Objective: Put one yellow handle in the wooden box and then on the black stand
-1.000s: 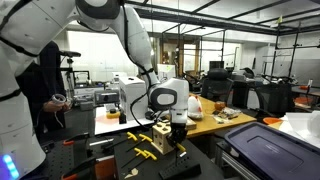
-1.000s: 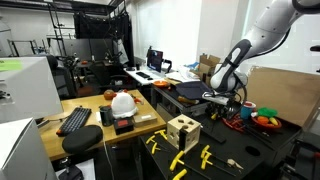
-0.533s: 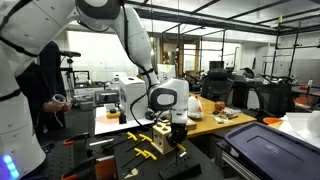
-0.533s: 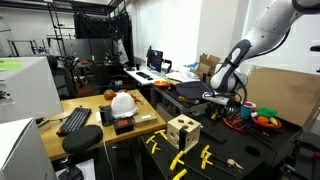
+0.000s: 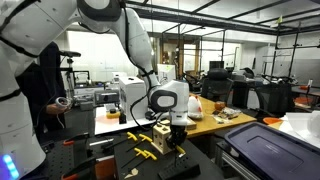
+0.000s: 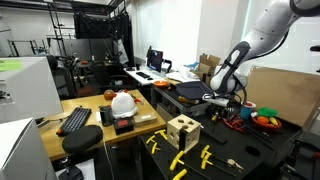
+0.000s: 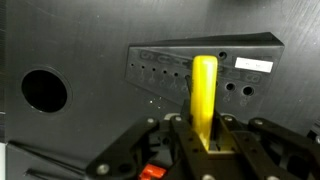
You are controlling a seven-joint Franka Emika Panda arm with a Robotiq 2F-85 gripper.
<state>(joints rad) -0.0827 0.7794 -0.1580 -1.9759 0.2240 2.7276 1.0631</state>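
Next, my gripper lets go of the yellow handle on the black stand (image 5: 181, 158) (image 7: 205, 62), among the small holes next to the stand's white label.
In the wrist view my gripper (image 7: 205, 138) is shut on a yellow handle (image 7: 204, 90), which sticks out lengthwise from between the jaws. The handle's far end lies over the black stand (image 7: 160, 68), a dark wedge-shaped block with a row of small holes and a white label; whether it touches the stand I cannot tell. In both exterior views the gripper (image 5: 178, 133) (image 6: 220, 108) hangs low over the dark table beside the wooden box (image 5: 160, 139) (image 6: 183, 131). More yellow handles (image 5: 134, 136) (image 6: 178, 160) lie loose on the table.
A round hole (image 7: 44, 90) is cut in the dark surface left of the stand. A white helmet (image 6: 122, 102) and a keyboard (image 6: 74, 120) sit on the wooden desk. A bowl of coloured items (image 6: 265, 119) stands to the right of the gripper in the second exterior view. A person (image 5: 45, 95) stands near the robot.
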